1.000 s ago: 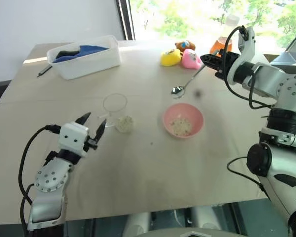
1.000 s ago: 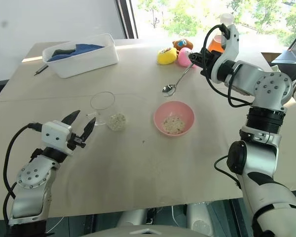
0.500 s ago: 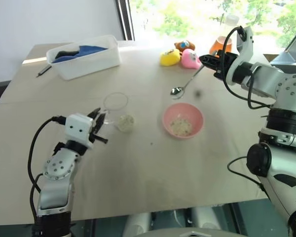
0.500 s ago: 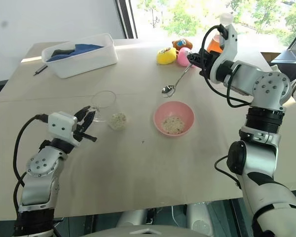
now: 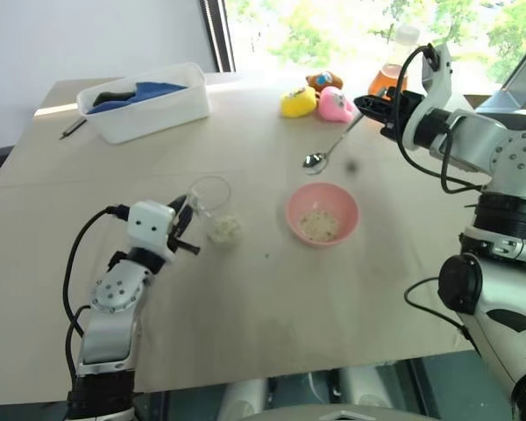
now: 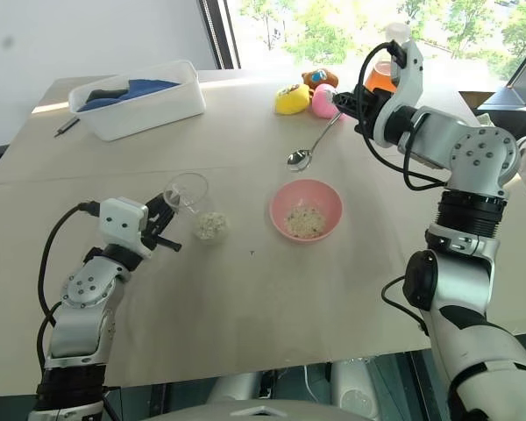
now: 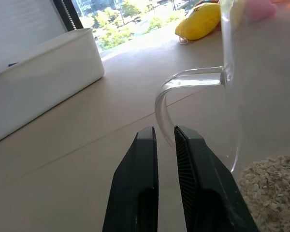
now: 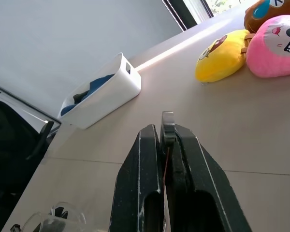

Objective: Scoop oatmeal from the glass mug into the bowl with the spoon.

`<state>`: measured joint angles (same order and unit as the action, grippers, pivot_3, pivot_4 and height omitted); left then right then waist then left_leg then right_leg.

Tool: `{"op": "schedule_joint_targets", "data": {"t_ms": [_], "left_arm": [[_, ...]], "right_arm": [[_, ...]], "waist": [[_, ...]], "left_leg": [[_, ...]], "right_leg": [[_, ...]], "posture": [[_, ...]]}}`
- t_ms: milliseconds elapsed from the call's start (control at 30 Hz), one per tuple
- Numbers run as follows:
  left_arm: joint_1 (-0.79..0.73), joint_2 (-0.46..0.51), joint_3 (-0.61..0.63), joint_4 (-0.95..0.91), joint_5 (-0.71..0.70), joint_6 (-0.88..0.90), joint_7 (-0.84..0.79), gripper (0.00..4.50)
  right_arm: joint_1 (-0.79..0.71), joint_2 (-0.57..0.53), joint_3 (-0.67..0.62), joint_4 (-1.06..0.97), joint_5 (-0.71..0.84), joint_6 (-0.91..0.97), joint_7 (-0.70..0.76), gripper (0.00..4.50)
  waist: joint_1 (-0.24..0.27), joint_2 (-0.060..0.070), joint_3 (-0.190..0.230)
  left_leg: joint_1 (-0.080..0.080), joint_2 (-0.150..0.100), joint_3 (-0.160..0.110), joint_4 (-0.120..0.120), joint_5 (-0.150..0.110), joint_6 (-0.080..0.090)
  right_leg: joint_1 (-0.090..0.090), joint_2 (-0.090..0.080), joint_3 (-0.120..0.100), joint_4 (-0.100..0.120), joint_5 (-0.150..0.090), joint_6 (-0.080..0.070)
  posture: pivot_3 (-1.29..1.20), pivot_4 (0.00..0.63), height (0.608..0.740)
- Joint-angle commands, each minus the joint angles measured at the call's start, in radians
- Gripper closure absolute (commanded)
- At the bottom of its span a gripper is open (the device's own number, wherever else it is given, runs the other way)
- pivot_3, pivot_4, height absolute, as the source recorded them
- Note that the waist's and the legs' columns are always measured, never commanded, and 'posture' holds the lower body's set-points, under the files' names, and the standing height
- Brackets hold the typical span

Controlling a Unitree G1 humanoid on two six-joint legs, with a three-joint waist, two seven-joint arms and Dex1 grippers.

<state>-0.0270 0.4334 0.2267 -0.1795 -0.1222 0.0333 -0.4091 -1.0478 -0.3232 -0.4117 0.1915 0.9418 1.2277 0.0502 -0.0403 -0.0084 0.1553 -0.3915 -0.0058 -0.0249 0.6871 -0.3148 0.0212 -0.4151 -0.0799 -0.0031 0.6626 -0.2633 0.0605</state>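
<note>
My left gripper is reaching the low bend of the handle with only the ends of its fingers, so it should open and take the handle's upright part (image 7: 160,104) deeper before I scoop.
The glass mug (image 5: 209,195) stands left of centre on the table, with pale oatmeal (image 5: 224,230) in its bottom. My left gripper (image 7: 164,131) is at the mug's handle (image 7: 160,94), shut on its outer curve. The pink bowl (image 5: 346,200) sits to the right of the mug and holds a little oatmeal (image 5: 317,224). My right gripper (image 8: 163,130) is raised above the far right of the table, shut on the end of the spoon's handle. The spoon (image 5: 314,160) slants down from it, head towards the bowl.
A white tub (image 5: 145,101) with blue cloth stands at the far left. Yellow (image 5: 300,102), pink (image 5: 337,103) and brown (image 5: 329,81) plush toys and a flask of orange liquid (image 5: 390,81) are at the far edge. A pen (image 5: 73,127) lies by the left edge.
My left gripper has moved forward to the mug's handle and gone from open to shut. The right gripper and the spoon have stayed in place.
</note>
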Motion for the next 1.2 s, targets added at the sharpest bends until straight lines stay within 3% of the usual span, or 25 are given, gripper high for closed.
{"op": "schedule_joint_targets", "data": {"t_ms": [33, 400, 633, 1200], "left_arm": [[-0.009, -0.001, 0.008, -0.001, 0.0, -0.026, 0.015, 3.86], [-0.041, 0.033, 0.017, 0.054, -0.04, -0.066, -0.038, 3.86], [-0.061, 0.061, 0.025, 0.102, -0.057, -0.083, -0.074, 0.67], [-0.222, 0.077, -0.027, 0.249, -0.073, -0.097, -0.172, 0.67]], "right_arm": [[-0.024, -0.005, -0.017, -0.056, 0.021, -0.009, 0.008, 4.5], [-0.023, -0.002, -0.017, -0.056, 0.02, -0.012, 0.012, 4.5], [-0.017, 0.001, -0.018, -0.061, 0.022, -0.013, 0.014, 4.5], [0.006, 0.004, -0.034, -0.098, 0.025, -0.012, -0.003, 4.5]], "waist": [[0.0, 0.0, 0.0], [0.0, 0.0, 0.0], [-0.001, 0.0, 0.0], [-0.003, 0.0, 0.0]], "left_leg": [[0.0, 0.0, 0.0, 0.0, 0.0, 0.0], [0.0, 0.0, 0.0, 0.0, 0.0, 0.0], [0.0, 0.0, 0.0, 0.0, 0.0, 0.0], [0.0, -0.001, -0.001, 0.0, 0.0, 0.0]], "right_leg": [[0.0, 0.0, 0.0, 0.0, 0.0, 0.0], [0.0, 0.0, 0.0, 0.0, 0.0, 0.0], [0.0, 0.0, 0.0, 0.0, 0.0, 0.0], [0.0, 0.0, -0.001, 0.001, 0.0, 0.0]], "posture": [[0.0, 0.15, 0.74], [0.0, 0.15, 0.74], [0.0, 0.15, 0.74], [0.0, 0.15, 0.74]]}}
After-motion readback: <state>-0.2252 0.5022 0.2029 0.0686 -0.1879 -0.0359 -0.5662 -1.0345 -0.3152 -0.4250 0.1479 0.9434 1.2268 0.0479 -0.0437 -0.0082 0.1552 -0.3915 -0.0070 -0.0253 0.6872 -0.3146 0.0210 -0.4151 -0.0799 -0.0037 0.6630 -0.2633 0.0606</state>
